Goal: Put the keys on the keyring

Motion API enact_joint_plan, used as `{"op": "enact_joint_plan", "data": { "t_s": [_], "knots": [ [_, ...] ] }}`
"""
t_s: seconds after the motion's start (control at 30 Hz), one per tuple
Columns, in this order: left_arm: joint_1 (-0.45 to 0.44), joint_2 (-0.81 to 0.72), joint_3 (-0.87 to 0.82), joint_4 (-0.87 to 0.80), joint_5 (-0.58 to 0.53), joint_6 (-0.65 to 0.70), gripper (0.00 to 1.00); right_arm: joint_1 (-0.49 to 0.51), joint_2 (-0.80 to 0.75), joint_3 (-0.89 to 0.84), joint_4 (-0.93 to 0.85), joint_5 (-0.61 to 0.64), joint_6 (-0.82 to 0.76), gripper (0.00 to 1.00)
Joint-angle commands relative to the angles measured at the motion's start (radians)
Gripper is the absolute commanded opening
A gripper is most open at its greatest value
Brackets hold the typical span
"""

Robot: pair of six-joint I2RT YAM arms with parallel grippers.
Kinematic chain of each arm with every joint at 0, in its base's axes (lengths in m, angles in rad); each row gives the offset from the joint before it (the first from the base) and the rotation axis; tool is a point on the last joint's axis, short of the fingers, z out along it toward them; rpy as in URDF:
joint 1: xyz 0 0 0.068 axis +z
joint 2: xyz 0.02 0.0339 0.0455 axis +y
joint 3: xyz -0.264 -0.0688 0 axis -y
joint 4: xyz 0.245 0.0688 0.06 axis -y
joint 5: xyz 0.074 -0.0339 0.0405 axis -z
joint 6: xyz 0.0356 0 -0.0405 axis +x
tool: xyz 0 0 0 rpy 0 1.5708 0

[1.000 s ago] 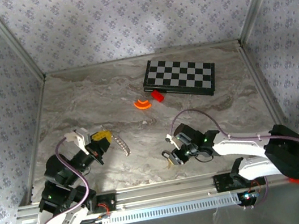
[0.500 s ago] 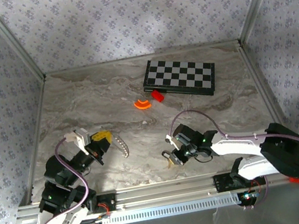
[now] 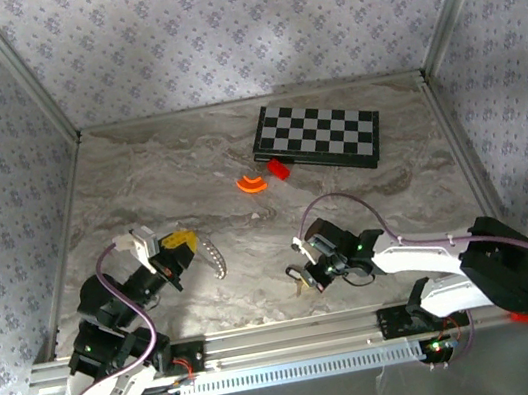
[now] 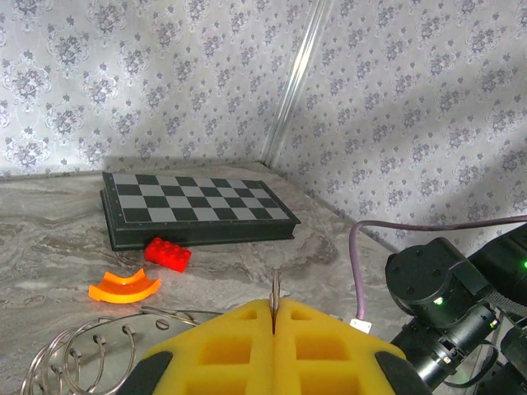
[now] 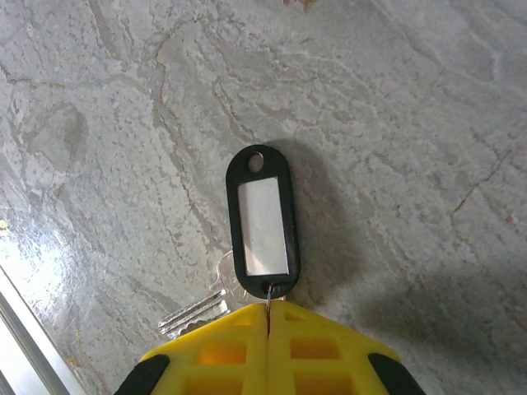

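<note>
My right gripper should put the keys down, open and take the wire loop at its far end [image 5: 269,329], because it pinches the wire loop close against the black tag now.
The keys [image 5: 194,313] lie on the marble under my right gripper [image 5: 268,316]: a silvery blade joined by a thin wire loop to a black oblong tag [image 5: 263,218] with a white label. That gripper is shut on the wire loop, low over the table near the front edge [image 3: 304,277]. My left gripper [image 4: 273,309] is shut on a thin metal edge of the keyring [image 4: 78,358], whose wire loops hang at the lower left. From above, the keyring [image 3: 216,257] curves down beside the left gripper [image 3: 183,243].
A folded chessboard [image 3: 316,136] lies at the back. In front of it sit a red block [image 3: 279,169] and an orange arc piece [image 3: 252,183]. The right arm's wrist and cable [image 4: 457,300] stand close on the right in the left wrist view. Aluminium rails edge the table.
My right gripper's jaws have closed on the keys' wire loop. The left gripper has kept its hold, and the keyring hanging from it has shifted slightly.
</note>
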Motion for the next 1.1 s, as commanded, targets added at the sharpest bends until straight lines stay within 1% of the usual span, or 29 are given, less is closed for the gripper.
{"op": "enact_joint_plan", "data": {
  "t_s": [0.0, 0.13, 0.23, 0.37, 0.63, 0.8, 1.07],
  "knots": [
    [0.003, -0.012, 0.004, 0.075, 0.018, -0.013, 0.0, 0.016, 0.002, 0.071, -0.113, 0.064, 0.006, 0.0],
    [0.003, -0.012, 0.019, 0.066, 0.008, 0.0, 0.0, 0.019, 0.086, 0.202, -0.328, 0.141, 0.029, 0.0],
    [0.002, -0.011, 0.023, 0.062, 0.006, 0.004, 0.0, 0.031, 0.152, 0.287, -0.435, 0.155, 0.042, 0.0],
    [0.003, 0.005, 0.045, 0.011, -0.032, 0.027, 0.0, 0.051, 0.263, 0.398, -0.605, 0.182, 0.038, 0.0],
    [0.004, 0.017, 0.04, 0.017, -0.027, 0.028, 0.0, 0.055, 0.383, 0.539, -0.842, 0.195, 0.016, 0.0],
    [0.003, 0.006, 0.035, 0.022, -0.023, 0.024, 0.0, 0.045, 0.434, 0.591, -0.892, 0.203, -0.025, 0.0],
    [0.003, -0.006, 0.036, 0.015, -0.023, 0.024, 0.0, 0.045, 0.486, 0.619, -0.89, 0.202, -0.049, 0.0]
  ]
}}
